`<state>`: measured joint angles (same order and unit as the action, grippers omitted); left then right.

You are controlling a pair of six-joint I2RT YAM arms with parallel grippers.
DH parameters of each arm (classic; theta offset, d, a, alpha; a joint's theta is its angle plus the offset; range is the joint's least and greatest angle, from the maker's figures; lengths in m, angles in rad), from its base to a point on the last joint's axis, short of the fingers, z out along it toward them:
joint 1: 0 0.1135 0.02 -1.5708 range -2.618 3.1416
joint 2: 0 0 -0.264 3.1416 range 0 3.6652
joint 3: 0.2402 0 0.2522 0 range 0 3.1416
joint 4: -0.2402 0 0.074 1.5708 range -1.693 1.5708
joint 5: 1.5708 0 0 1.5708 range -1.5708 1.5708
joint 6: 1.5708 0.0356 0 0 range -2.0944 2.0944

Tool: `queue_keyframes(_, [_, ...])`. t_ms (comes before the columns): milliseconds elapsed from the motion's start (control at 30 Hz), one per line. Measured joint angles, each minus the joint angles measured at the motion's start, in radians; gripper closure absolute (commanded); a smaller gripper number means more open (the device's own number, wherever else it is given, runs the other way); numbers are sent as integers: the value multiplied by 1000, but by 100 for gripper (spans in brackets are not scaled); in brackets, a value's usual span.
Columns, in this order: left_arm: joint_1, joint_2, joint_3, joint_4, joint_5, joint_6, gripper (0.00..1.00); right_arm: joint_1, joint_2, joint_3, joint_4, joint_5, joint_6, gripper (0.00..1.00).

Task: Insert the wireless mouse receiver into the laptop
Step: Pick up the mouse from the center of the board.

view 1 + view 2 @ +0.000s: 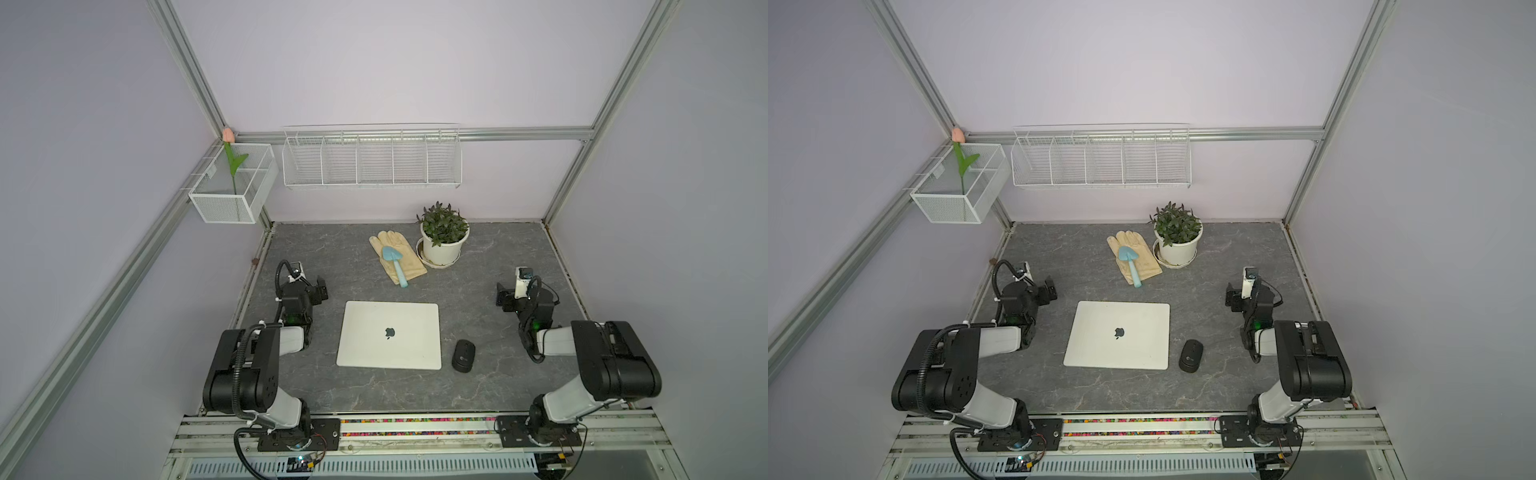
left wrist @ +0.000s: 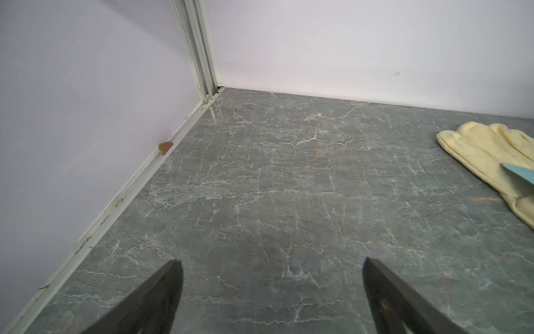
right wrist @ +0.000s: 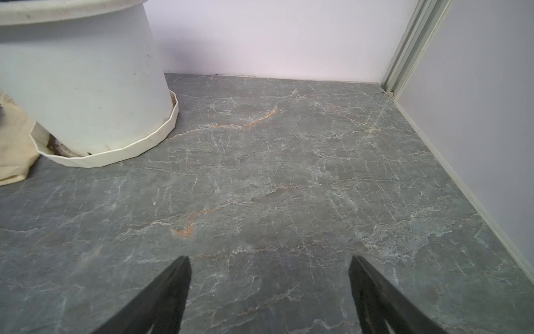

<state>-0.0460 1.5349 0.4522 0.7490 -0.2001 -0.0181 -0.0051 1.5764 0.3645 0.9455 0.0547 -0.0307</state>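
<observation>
The fingers of my right gripper need to next go to the black wireless mouse beside the laptop and close on the middle of the mouse's long sides [image 1: 463, 357].
A silver-white laptop [image 1: 390, 334] [image 1: 1118, 334] lies shut in the middle of the grey table, apple logo up. Just to its right sits the small black wireless mouse [image 1: 463, 355] [image 1: 1191, 355]. No receiver shows. My left gripper [image 1: 321, 290] [image 1: 1050, 289] [image 2: 271, 264] hovers left of the laptop's far corner, open, with only bare table between its fingers. My right gripper [image 1: 502, 297] [image 1: 1231, 298] [image 3: 268, 260] hovers to the right, beyond the mouse, also open and empty. Neither wrist view shows the laptop or the mouse.
A cream glove [image 1: 397, 257] [image 2: 488, 156] with a blue trowel [image 1: 395, 259] on it lies behind the laptop. A potted plant [image 1: 442, 239] in a white pot [image 3: 86, 86] stands to its right. Wire baskets [image 1: 372, 160] hang on the back wall. Walls close three sides.
</observation>
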Motion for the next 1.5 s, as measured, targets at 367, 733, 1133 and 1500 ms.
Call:
queue_keyframes(367, [0, 0, 0, 0, 0, 0, 1, 0, 0, 0, 0, 0, 0, 11])
queue_keyframes(733, [0, 0, 0, 0, 0, 0, 1, 0, 0, 0, 1, 13, 2, 12])
queue_keyframes(1133, [-7, -100, 201, -361, 15, -17, 1, 1, -219, -58, -84, 74, 17, 12])
queue_keyframes(1500, [-57, -350, 317, -614, 295, -155, 6, 9, -640, 140, -628, -9, 409, 11])
